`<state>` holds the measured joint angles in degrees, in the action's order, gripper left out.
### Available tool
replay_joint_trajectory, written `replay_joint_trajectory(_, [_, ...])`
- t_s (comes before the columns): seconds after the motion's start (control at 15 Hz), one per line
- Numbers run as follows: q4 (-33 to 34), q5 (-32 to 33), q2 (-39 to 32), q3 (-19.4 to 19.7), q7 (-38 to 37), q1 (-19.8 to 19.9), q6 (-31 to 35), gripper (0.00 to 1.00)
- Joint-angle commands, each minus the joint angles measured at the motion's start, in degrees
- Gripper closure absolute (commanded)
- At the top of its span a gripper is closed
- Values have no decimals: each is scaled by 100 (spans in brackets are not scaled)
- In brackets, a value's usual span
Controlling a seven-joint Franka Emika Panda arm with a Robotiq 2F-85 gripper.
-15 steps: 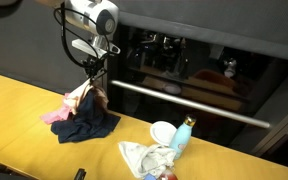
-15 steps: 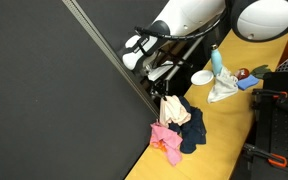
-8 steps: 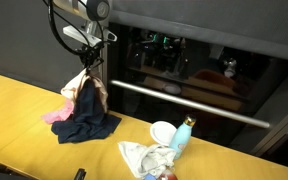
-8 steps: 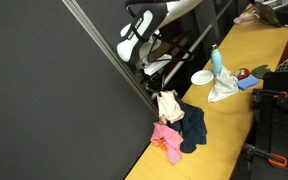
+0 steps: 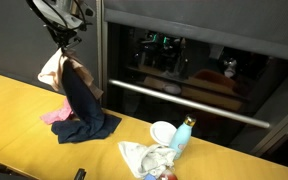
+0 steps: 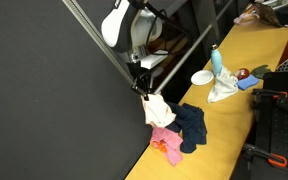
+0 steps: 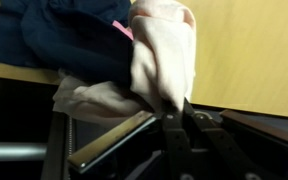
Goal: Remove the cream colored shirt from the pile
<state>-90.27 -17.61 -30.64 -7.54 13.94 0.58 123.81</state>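
My gripper is to release the cream shirt, now held high above the table. It will let go of it on the bare yellow table, across the navy garment from the white plate.
My gripper [image 5: 61, 41] is shut on the cream colored shirt [image 5: 52, 72] and holds it high above the yellow table; it also shows in an exterior view [image 6: 142, 88], with the shirt [image 6: 156, 110] hanging below. A navy garment [image 5: 81, 100] drapes up with the shirt, its lower part still on the table. A pink garment [image 5: 56, 116] lies on the table under it. In the wrist view the cream shirt [image 7: 162, 55] hangs from the shut jaws [image 7: 176, 112], with the navy cloth [image 7: 59, 40] beside it.
A crumpled white cloth [image 5: 144, 157], a white plate [image 5: 163, 132] and a light blue bottle [image 5: 183, 135] sit on the table [image 5: 24, 120]. A dark window with a metal rail [image 5: 184, 100] stands behind.
My gripper has risen and moved left in the exterior view, lifting the cream shirt higher. The navy garment is pulled up with it; the pink one stays on the table.
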Motion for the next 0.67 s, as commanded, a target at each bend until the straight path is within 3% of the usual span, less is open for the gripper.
replay_joint_trajectory(0.0, [-1061,-487,838,-443,1121,215,415,98])
replay_joint_trajectory(0.2, [-1199,-806,845,-643,2037,243,462,98])
replay_joint_trajectory(0.6, [-196,-828,-124,-916,3464,104,233,98])
